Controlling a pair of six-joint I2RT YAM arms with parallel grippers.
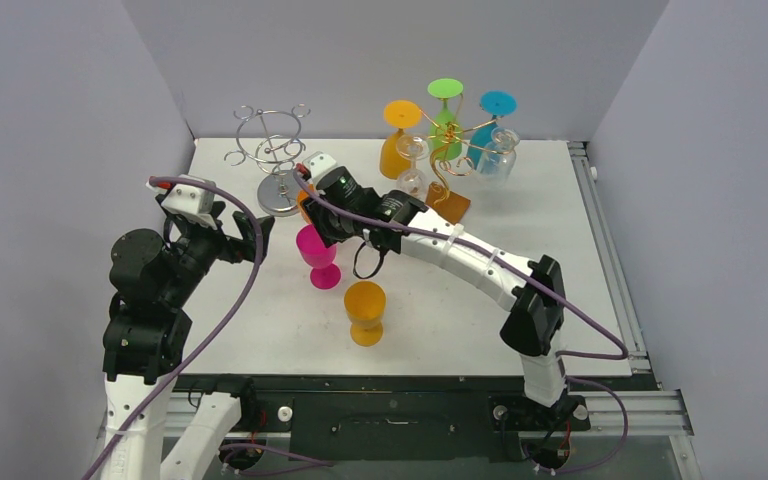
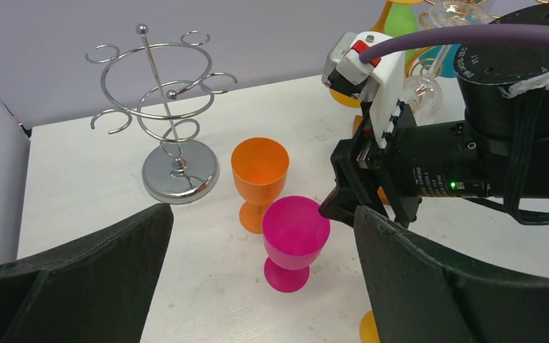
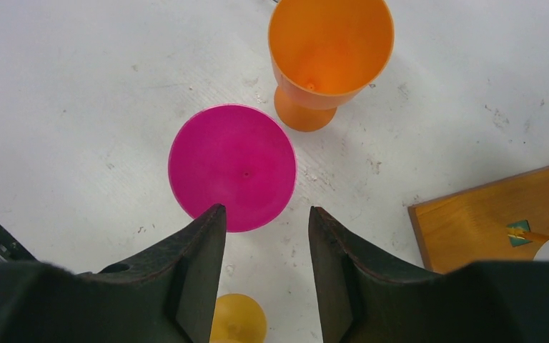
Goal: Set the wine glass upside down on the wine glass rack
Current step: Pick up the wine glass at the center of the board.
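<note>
The magenta glass stands base down; next my right gripper pinches the glass's rim (image 3: 277,212), tipping its base toward my left gripper.
A magenta wine glass (image 1: 317,250) stands upright on the white table, seen from above in the right wrist view (image 3: 232,164). My right gripper (image 3: 266,209) hovers just over its near rim, open, with nothing between the fingers. An orange glass (image 3: 329,50) stands upright just beyond it, next to the silver wire rack (image 1: 275,150), which holds no glasses. My left gripper (image 2: 263,211) is wide open at the left and looks at the magenta glass (image 2: 297,232), the orange glass (image 2: 259,171) and the rack's base (image 2: 179,171).
A yellow-orange glass (image 1: 365,310) stands upright nearer the front. At the back a wooden-based rack (image 1: 449,200) carries several coloured and clear glasses hung upside down. Its wooden base (image 3: 486,214) lies right of my right gripper. Grey walls close in the table.
</note>
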